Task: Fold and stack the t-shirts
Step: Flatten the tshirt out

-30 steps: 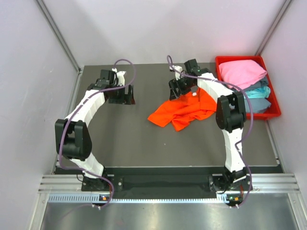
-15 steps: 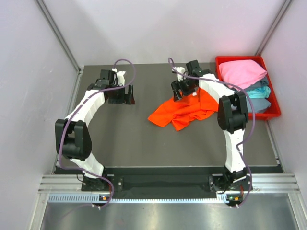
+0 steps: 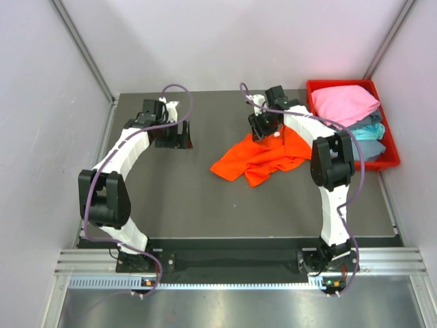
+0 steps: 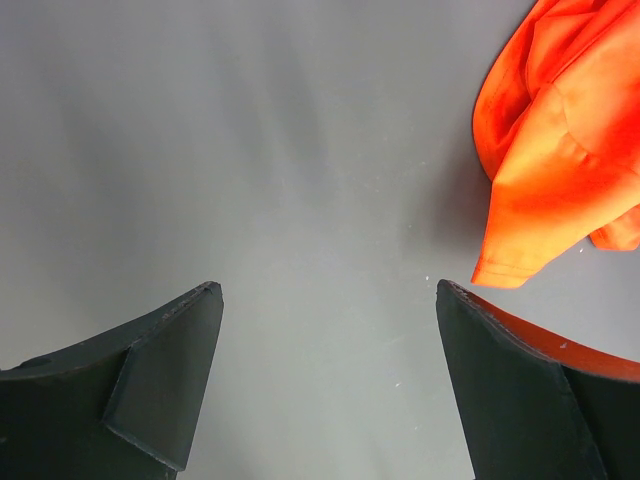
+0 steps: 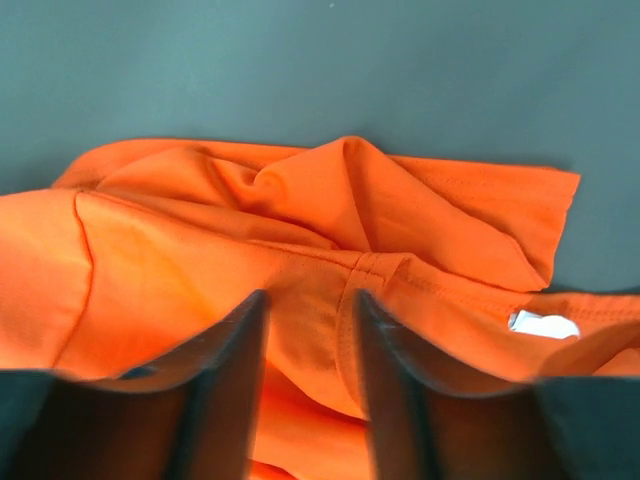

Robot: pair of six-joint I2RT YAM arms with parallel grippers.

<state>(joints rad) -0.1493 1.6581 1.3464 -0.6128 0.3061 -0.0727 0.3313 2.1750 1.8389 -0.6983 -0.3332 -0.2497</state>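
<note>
The orange t-shirt lies crumpled with its shoulder seam under my right gripper, so I will open, take the t-shirt's collar (image 5: 475, 294) near its white tag and lift it.
The bright orange t-shirt (image 3: 263, 158) lies crumpled on the dark table right of centre. It also shows in the left wrist view (image 4: 560, 130) and the right wrist view (image 5: 300, 190), where its white neck tag (image 5: 543, 324) is visible. My right gripper (image 3: 263, 129) is low over the shirt's far edge. In the right wrist view (image 5: 310, 300) its jaws are partly closed, with a fold and seam of orange cloth between them. My left gripper (image 3: 172, 140) is wide open and empty over bare table (image 4: 330, 300), left of the shirt. A pink t-shirt (image 3: 345, 102) tops light teal (image 3: 369, 132) and grey-blue (image 3: 366, 150) shirts.
The red plastic bin (image 3: 390, 161) holding the stacked shirts stands at the table's back right corner. Pale walls close in the table on the left, back and right. The arm bases sit at the near edge.
My right gripper has moved a little to the right along the orange shirt's far edge, and its jaws look blurred. The left arm has not moved.
</note>
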